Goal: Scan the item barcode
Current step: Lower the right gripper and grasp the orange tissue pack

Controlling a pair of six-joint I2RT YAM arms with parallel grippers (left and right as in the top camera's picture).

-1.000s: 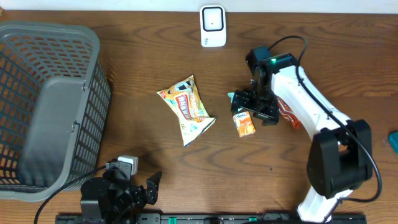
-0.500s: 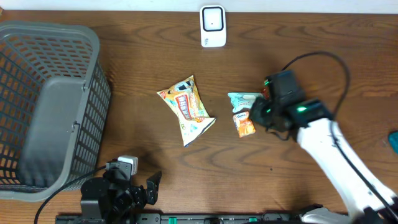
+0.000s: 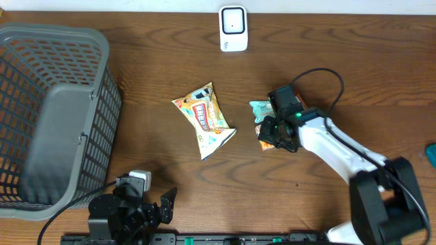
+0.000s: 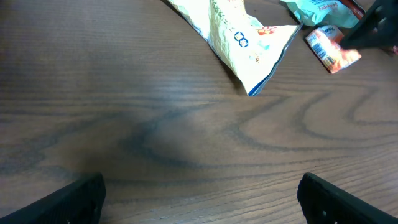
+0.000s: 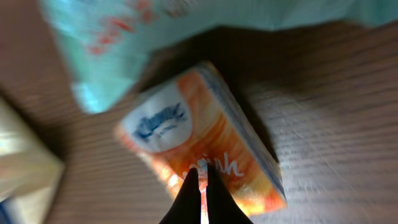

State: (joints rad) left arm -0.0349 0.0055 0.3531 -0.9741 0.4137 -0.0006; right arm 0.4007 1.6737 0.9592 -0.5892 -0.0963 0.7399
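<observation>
My right gripper needs to open wide, turn and pinch the pack across its end (image 5: 262, 194), because its shut fingers meet only the orange tissue pack's flat front side.
A small orange tissue pack (image 3: 268, 139) lies flat on the wooden table, right of centre. My right gripper (image 3: 276, 132) hangs right over it, shut. In the right wrist view the gripper's (image 5: 200, 177) black fingertips are pressed together against the orange pack's (image 5: 205, 134) front face, and whether they pinch its wrapper does not show. A teal packet (image 3: 260, 108) lies just behind the pack. The white scanner (image 3: 233, 28) stands at the table's far edge. My left gripper (image 4: 199, 202) is open near the front edge, over bare wood.
A yellow snack bag (image 3: 204, 119) lies mid-table, left of the orange pack, and its corner (image 4: 249, 43) shows in the left wrist view. A large grey basket (image 3: 58, 41) fills the left side. A red packet edge (image 3: 320, 129) peeks out from under the right arm.
The right gripper has gone from open to shut. The arm came down and now rests over the orange pack. The left arm is still.
</observation>
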